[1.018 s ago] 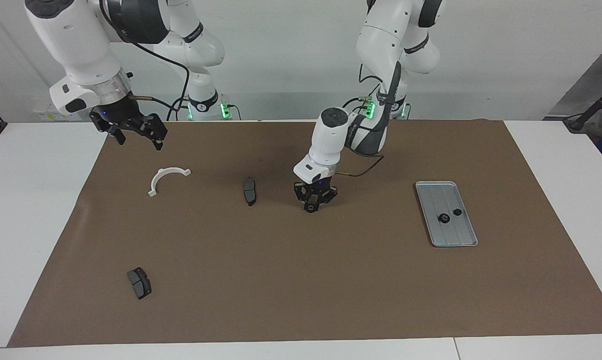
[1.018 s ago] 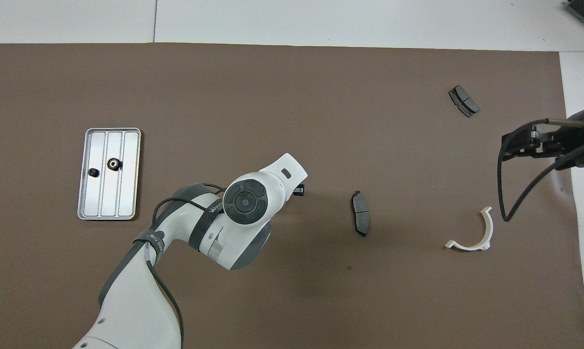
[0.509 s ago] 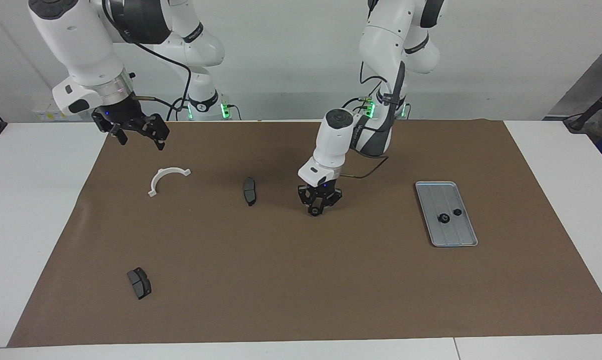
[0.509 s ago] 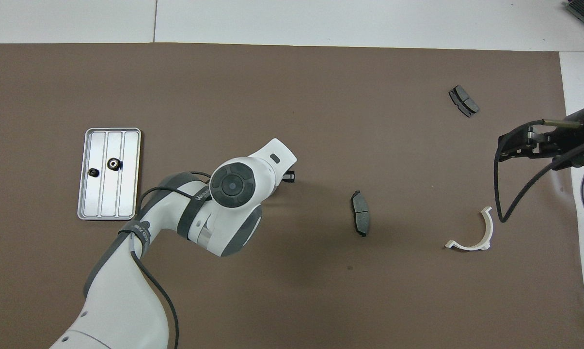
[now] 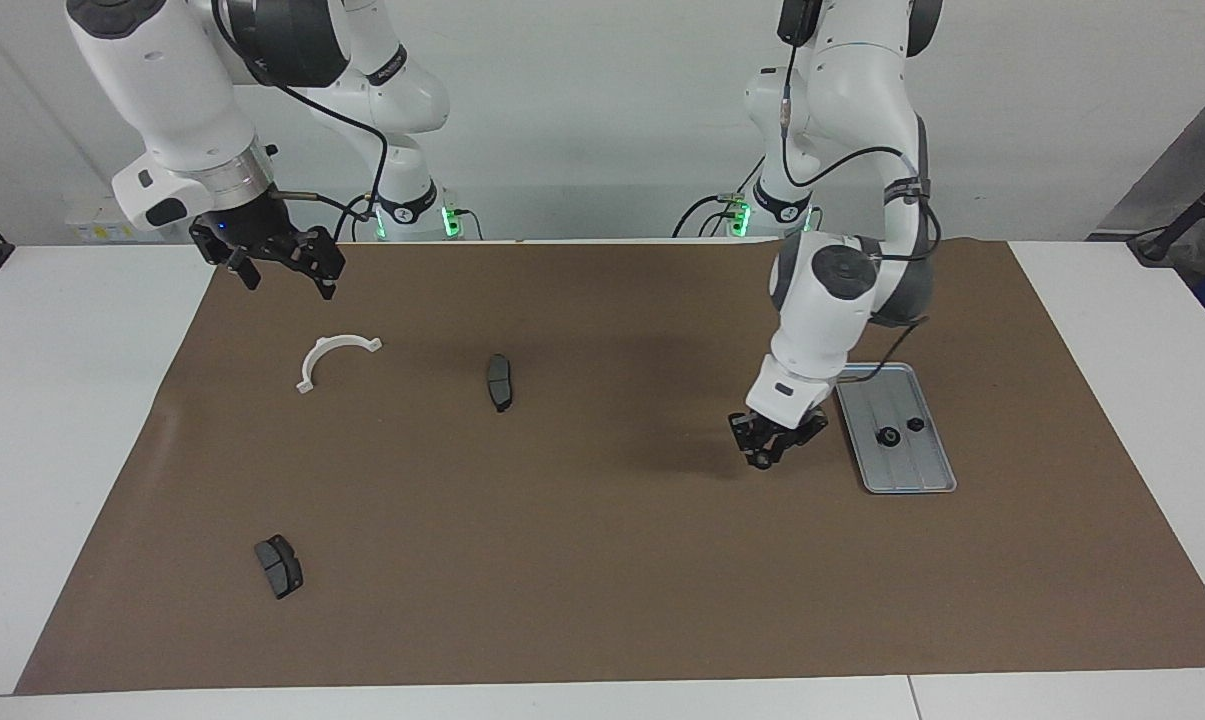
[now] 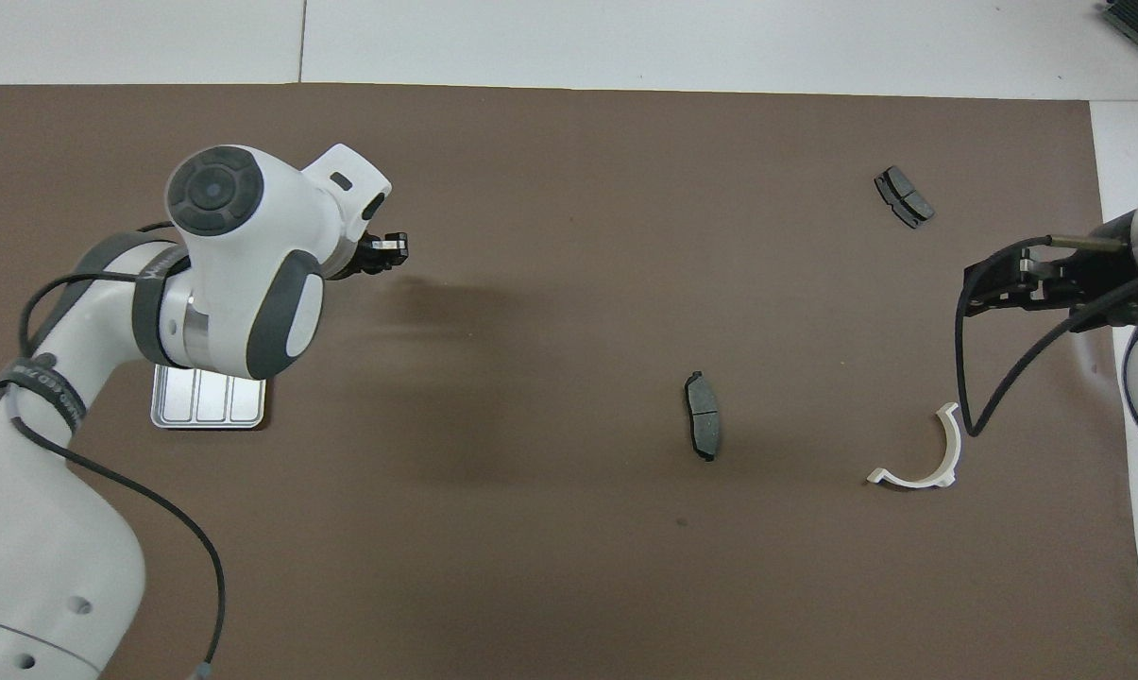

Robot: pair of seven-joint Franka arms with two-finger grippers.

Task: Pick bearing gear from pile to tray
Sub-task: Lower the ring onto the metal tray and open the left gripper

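My left gripper is going to let go of the bearing gear near the middle of the silver tray (image 6: 227, 364), next to the other black gears.
My left gripper (image 5: 762, 457) hangs over the mat just beside the tray (image 5: 914, 466), on the side toward the right arm's end. It is shut on a small black bearing gear (image 5: 760, 462). Two black gears (image 5: 889, 436) (image 5: 916, 424) lie in the silver tray. In the overhead view the left gripper (image 6: 389, 251) shows past the arm, which hides most of the tray (image 6: 210, 412). My right gripper (image 5: 282, 268) waits open in the air over the mat's edge by the white bracket (image 5: 334, 357).
One dark brake pad (image 5: 500, 381) lies mid-mat, beside the white bracket. A second brake pad (image 5: 279, 565) lies farther from the robots, toward the right arm's end. In the overhead view they show as the brake pads (image 6: 703, 416) (image 6: 904, 196) and the bracket (image 6: 918, 455).
My left arm has swung from mid-mat to the tray's side, carrying the gear. The right gripper has barely shifted.
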